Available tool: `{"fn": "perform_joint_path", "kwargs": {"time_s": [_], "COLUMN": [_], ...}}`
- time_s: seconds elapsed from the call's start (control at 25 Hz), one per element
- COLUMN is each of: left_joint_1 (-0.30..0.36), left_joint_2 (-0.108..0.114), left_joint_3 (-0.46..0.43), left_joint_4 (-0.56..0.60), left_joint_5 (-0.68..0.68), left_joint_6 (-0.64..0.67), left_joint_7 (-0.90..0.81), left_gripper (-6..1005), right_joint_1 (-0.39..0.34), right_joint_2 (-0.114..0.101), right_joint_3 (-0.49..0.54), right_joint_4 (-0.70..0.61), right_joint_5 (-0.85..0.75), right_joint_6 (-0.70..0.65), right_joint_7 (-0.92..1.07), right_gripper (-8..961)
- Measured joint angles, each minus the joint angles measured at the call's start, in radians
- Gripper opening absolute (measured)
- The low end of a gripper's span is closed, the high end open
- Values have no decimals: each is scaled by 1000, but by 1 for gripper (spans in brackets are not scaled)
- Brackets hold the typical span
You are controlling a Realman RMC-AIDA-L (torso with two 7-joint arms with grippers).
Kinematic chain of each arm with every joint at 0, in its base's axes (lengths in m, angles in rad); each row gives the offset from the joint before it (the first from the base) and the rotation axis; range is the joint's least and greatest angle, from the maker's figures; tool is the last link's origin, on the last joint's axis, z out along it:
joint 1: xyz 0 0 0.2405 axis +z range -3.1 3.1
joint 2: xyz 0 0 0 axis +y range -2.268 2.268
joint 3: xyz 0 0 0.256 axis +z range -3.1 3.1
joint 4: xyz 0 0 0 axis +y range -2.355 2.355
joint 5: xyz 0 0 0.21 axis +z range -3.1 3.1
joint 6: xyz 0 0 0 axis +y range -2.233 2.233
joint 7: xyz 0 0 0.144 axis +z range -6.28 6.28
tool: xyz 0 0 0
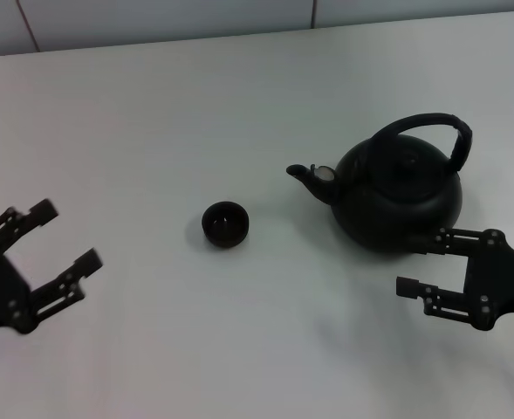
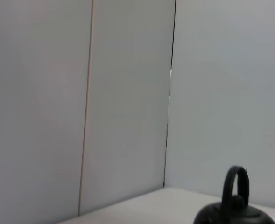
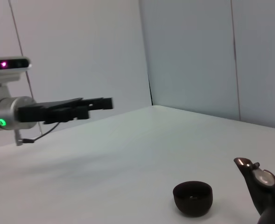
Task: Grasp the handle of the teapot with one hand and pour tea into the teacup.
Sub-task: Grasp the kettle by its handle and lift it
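Next, my right gripper needs to grab the teapot by the back end of its handle [image 1: 461, 151], opposite the teapot's spout.
The matte-black teapot [image 1: 398, 194] stands on the white table [image 1: 239, 105] at the right, spout [image 1: 304, 173] pointing left, its arched handle [image 1: 431, 131] upright over the top. The small dark teacup [image 1: 225, 223] sits left of the spout, apart from it. My right gripper [image 1: 418, 264] is open just in front of the teapot's near side, fingers pointing left. My left gripper [image 1: 69, 234] is open at the left edge, far from the cup. The left wrist view shows the teapot's top [image 2: 235, 212] and handle [image 2: 235, 184]. The right wrist view shows the cup [image 3: 192, 198], the spout [image 3: 254, 179] and the left gripper [image 3: 107, 103].
Grey wall panels [image 1: 152, 17] run along the table's far edge. Nothing else stands on the table.
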Motion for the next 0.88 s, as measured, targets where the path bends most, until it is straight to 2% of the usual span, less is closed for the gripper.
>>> {"fn": "perform_joint_path", "kwargs": {"time_s": [0.12, 0.24, 0.36, 0.48, 0.88], "left_joint_1": [18, 18, 22, 48, 52], "left_joint_2": [11, 12, 5, -7, -14], "left_joint_3": [21, 33, 69, 113, 120], "left_joint_4": [16, 22, 56, 118, 140], "left_joint_5": [0, 1, 4, 44, 80], "left_joint_6": [15, 14, 1, -68, -125], "left_joint_7": [-12, -12, -9, -2, 0], "left_gripper": [852, 852, 852, 852, 852], "right_joint_1": [1, 2, 2, 2, -2], "right_joint_2": [0, 0, 1, 0, 0], "right_joint_3": [1, 2, 2, 2, 1], "right_joint_4": [3, 5, 6, 6, 20], "right_joint_5": [0, 1, 1, 1, -1], "right_joint_6": [1, 4, 4, 2, 2], "right_joint_7": [0, -2, -2, -1, -2], "right_gripper": [595, 595, 595, 595, 596]}}
